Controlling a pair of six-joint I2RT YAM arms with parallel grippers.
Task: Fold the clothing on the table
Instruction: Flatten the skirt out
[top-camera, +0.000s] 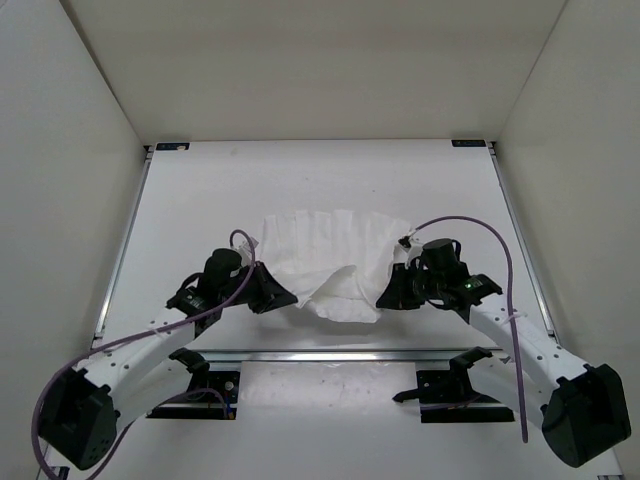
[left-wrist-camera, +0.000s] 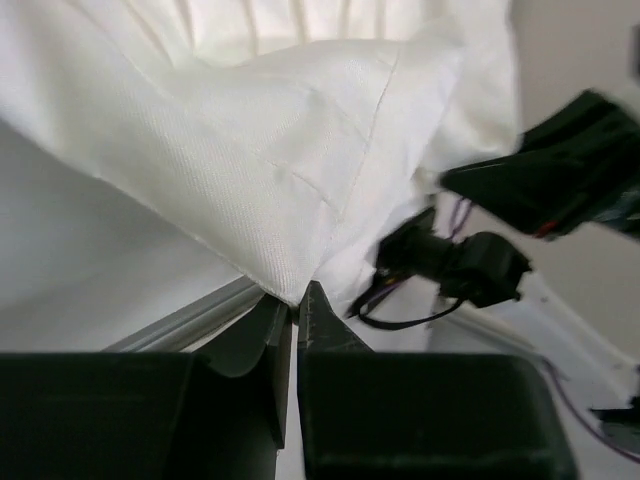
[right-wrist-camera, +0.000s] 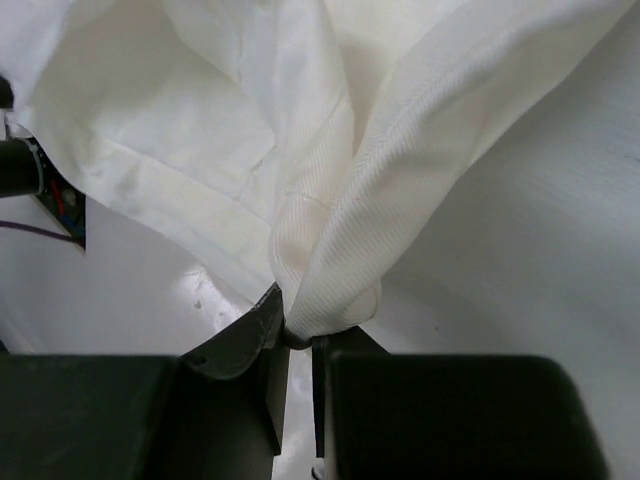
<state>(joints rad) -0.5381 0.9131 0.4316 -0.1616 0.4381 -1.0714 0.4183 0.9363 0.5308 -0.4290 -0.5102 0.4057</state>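
Observation:
Next, I release the white clothing's near corner from my left gripper on the ribbed part (top-camera: 278, 239) close to its far corner.
The white ribbed clothing (top-camera: 335, 250) lies crumpled in the middle of the table (top-camera: 330, 180), with its near edge lifted and bunched between the two arms. My left gripper (top-camera: 277, 296) is shut on the garment's near left corner; in the left wrist view the fingertips (left-wrist-camera: 316, 305) pinch a pointed corner of the cloth (left-wrist-camera: 290, 180). My right gripper (top-camera: 388, 296) is shut on the near right edge. The right wrist view shows a rolled, ribbed hem (right-wrist-camera: 360, 250) clamped between that gripper's (right-wrist-camera: 300, 335) jaws, with fabric hanging above them.
Thin metal rails run along the table's left side (top-camera: 125, 250), right side (top-camera: 520, 250) and near edge (top-camera: 330, 354). White walls close in on three sides. Purple cables (top-camera: 490, 240) loop off both arms. The right arm (left-wrist-camera: 560, 180) shows dark and blurred in the left wrist view.

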